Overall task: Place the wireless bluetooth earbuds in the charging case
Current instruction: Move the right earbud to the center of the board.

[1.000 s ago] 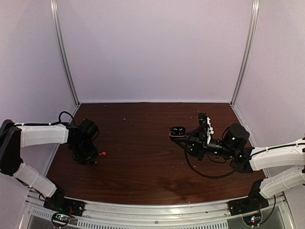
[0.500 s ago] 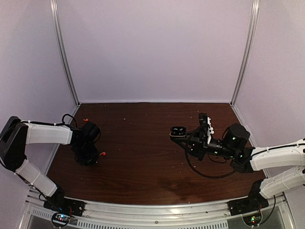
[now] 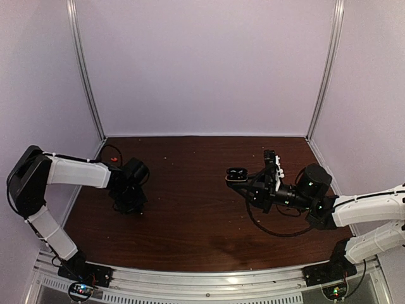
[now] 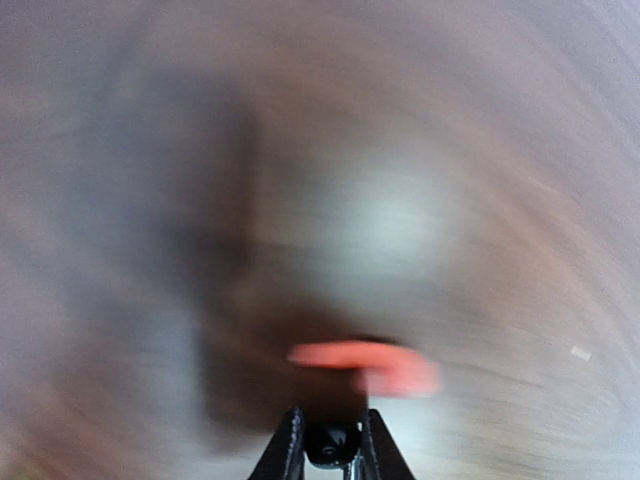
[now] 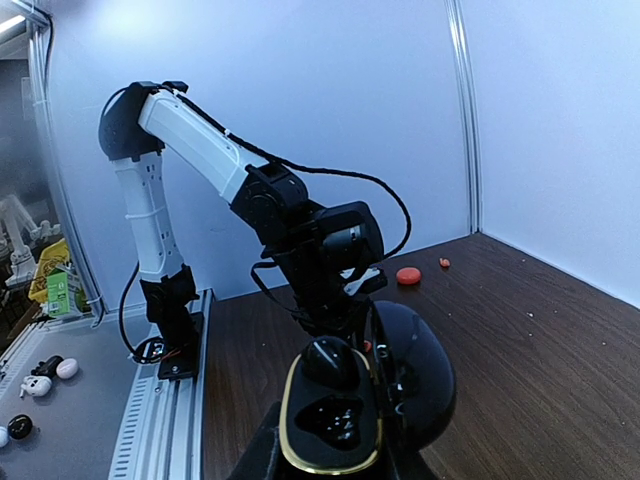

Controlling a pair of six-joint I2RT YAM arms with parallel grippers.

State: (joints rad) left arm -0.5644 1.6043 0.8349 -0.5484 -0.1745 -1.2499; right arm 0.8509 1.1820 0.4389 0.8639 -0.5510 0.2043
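Note:
Next, the left gripper releases the black earbud on the bare wood (image 3: pixel 165 225) beside the red earbud, toward the table's middle.
My right gripper (image 3: pixel 245 181) (image 5: pixel 335 460) is shut on the open charging case (image 3: pixel 236 173) (image 5: pixel 330 425), a black case with a gold rim, held above the table right of centre. Its lid (image 5: pixel 418 375) stands open to the right. A glossy black earbud (image 5: pixel 332 362) sits in the far seat and the near seat is bare. My left gripper (image 3: pixel 131 201) (image 4: pixel 333 415) points down at the table on the left. The left wrist view is blurred: the jaws stand close together round a small glossy dark piece, and a small red piece (image 4: pixel 365 365) (image 5: pixel 368 346) smears just past the fingertips.
A red disc (image 5: pixel 407 275) and a tiny red piece (image 5: pixel 444 263) lie near the back left corner (image 3: pixel 114 159). White walls with metal posts close the table on three sides. The right arm's cable (image 3: pixel 272 232) loops over the wood.
My left arm has swung right over the red piece that lay beside it, and its jaws have closed round the small glossy dark piece. The right arm and the case have not moved.

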